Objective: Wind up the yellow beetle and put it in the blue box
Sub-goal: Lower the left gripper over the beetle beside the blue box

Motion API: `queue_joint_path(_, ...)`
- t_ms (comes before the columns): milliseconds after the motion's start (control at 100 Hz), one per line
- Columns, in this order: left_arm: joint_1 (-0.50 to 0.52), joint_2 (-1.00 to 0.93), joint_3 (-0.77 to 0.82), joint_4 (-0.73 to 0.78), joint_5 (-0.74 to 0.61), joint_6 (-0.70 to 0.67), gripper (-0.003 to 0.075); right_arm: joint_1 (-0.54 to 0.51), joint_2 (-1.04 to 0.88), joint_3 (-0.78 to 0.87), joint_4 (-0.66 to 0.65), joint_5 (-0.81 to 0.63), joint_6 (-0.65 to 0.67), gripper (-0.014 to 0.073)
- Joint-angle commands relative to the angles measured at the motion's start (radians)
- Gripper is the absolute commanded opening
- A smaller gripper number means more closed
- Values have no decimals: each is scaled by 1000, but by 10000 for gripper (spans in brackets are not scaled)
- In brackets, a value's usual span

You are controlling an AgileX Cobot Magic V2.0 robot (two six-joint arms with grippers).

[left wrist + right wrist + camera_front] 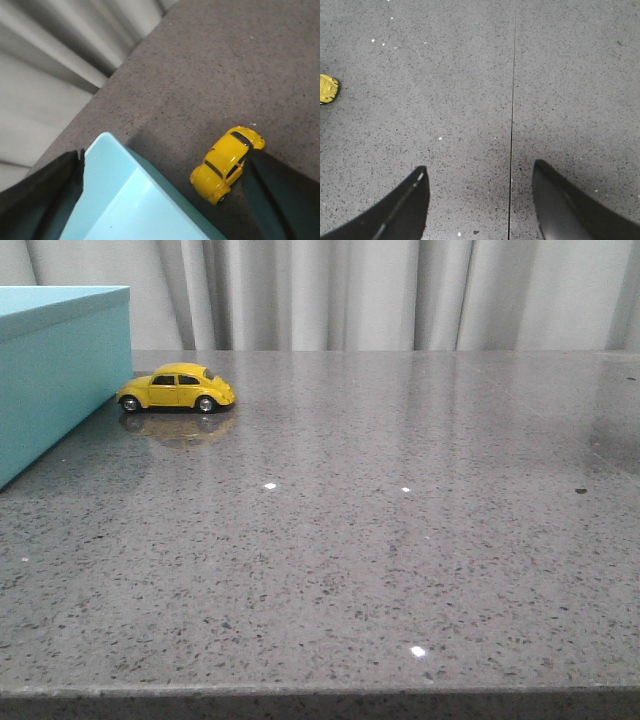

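Note:
Next, I close my left gripper on the doors (165, 392) (221, 159) below the roof of the yellow beetle, which is standing beside the blue box.
The yellow beetle (177, 388) stands on its wheels on the grey table, just right of the blue box (55, 365) at the far left. In the left wrist view the beetle (226, 162) lies beside the open box (132, 200), whose pale inside shows empty. My left gripper (165, 160) is open, high above the box corner and the car, holding nothing. My right gripper (478, 172) is open over bare table; a sliver of the beetle (327, 88) shows at that view's edge. Neither gripper shows in the front view.
The grey speckled stone table (400, 520) reaches to a front edge near the camera. A thin seam (512, 115) runs across the tabletop under the right gripper. Grey curtains (380, 290) hang behind the table.

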Motion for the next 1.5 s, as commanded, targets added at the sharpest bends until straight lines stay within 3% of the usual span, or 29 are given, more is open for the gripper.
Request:
queue_joint_path(0,-24,61,-130,-13,47,82,617,0,-30,-22,-14,-67,-9,454)
queue_joint_path(260,-36,264,-310,-15,235,201,617,0,-30,-22,-14,-90,-10,454)
queue_joint_path(750,-40,445,-315,-10,285,252,612,0,-30,-22,-14,-88,-48,454)
queue_joint_path(900,-40,449,-315,-10,297,252,568,0,-30,-22,-14,-88,-62,454)
queue_joint_path(1490,-35,449,-315,-11,332,281,568,0,-30,-22,-14,-104,-70,454)
